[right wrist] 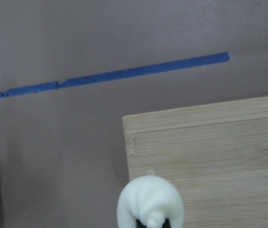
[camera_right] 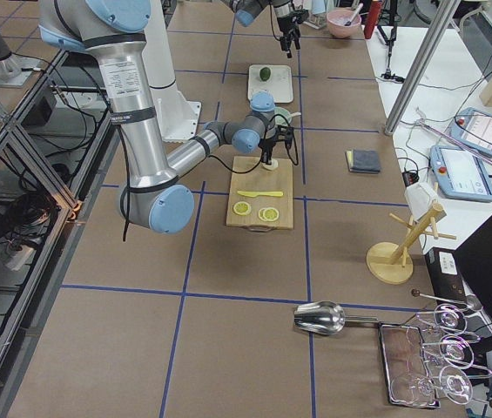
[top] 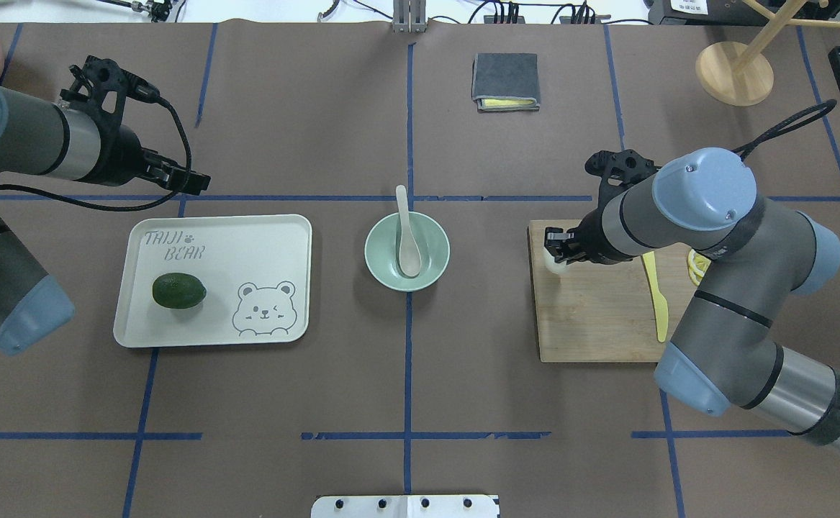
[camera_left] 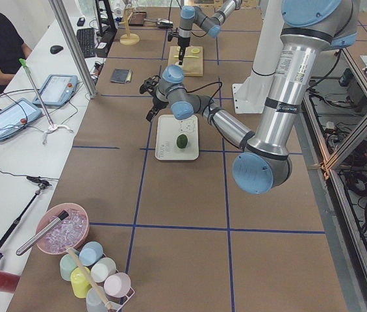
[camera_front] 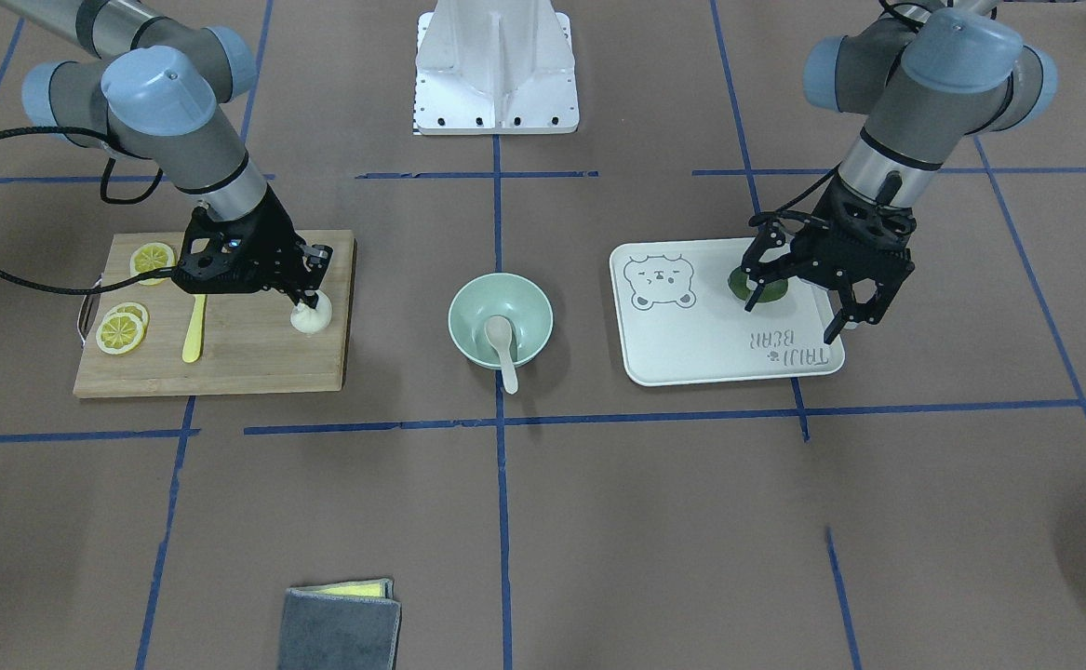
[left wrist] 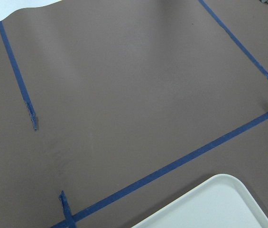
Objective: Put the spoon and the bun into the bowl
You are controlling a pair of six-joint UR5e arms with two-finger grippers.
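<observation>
I should release the white bun from my right gripper inside the mint-green bowl (camera_front: 519,325), next to the scoop of the pale spoon, toward the tray. It's too early to let go, as the bun is still in the air above the cutting board.
The pale spoon (camera_front: 502,342) lies in the mint-green bowl (camera_front: 468,316) at the table's middle, its scoop inside and its handle over the rim; both also show in the overhead view, spoon (top: 407,237) and bowl (top: 434,262). The white bun (camera_front: 313,317) is in the air above the bowl-side end of the bamboo cutting board (camera_front: 245,358). My right gripper (camera_front: 310,302) is holding the bun up and shut on it; the right wrist view shows the bun (right wrist: 150,204) pinched between dark fingers. My left gripper (camera_front: 792,316) is open and empty, held high near the tray's far edge (top: 189,180).
The white bear-print tray (top: 247,237) holds a dark green avocado (top: 178,291). A yellow plastic knife (camera_front: 194,328) and lemon slices (camera_front: 122,330) lie on the board. A folded grey cloth (top: 505,80) and a wooden stand (top: 734,72) are at the far side.
</observation>
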